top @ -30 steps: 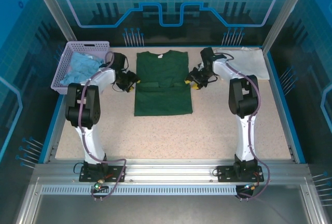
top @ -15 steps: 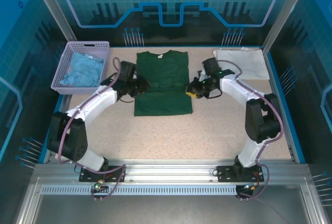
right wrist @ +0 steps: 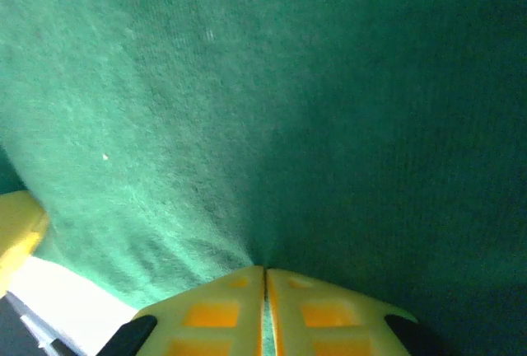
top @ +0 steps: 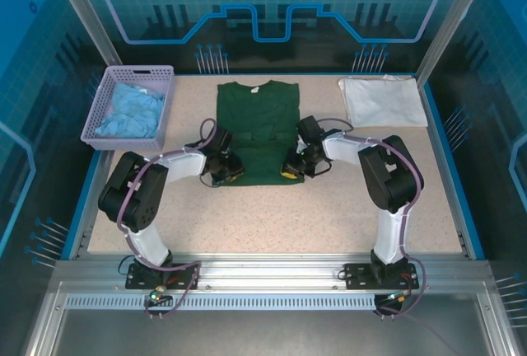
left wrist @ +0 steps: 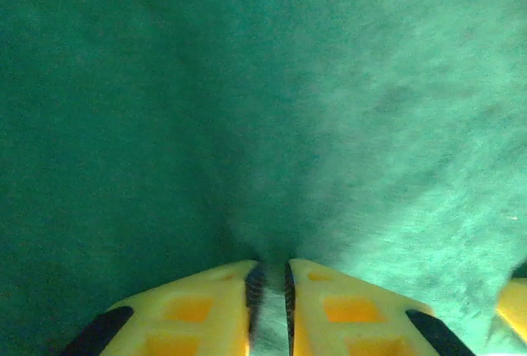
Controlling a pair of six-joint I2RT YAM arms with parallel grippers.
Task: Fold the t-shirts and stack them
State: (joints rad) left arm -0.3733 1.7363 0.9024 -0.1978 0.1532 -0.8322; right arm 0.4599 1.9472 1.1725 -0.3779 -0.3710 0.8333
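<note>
Next, I will open my left gripper at the dark green t-shirt's basket-side edge [top: 231,161], close to where the folded-up hem lies across the shirt.
The dark green t-shirt [top: 257,125] lies flat mid-table with its sleeves folded in and a small white neck label at the far end. My left gripper [top: 230,176] sits at its near left corner, and in the left wrist view the yellow fingers [left wrist: 206,306] pinch green cloth [left wrist: 263,109] in the narrow gap of my left gripper [left wrist: 272,264]. At the near right corner, my right gripper [top: 291,171] [right wrist: 264,269] is shut on a thin fold of the same green cloth [right wrist: 247,125]. A folded white t-shirt [top: 383,100] rests at the back right.
A lilac basket [top: 103,100] holding light blue cloth [top: 132,110] stands at the back left. Blue rails edge the speckled tabletop [top: 272,216]. Both arm bases are bolted at the near edge.
Both grippers came from the shirt's mid sides down to its near corners. Their jaws closed onto the green cloth.
</note>
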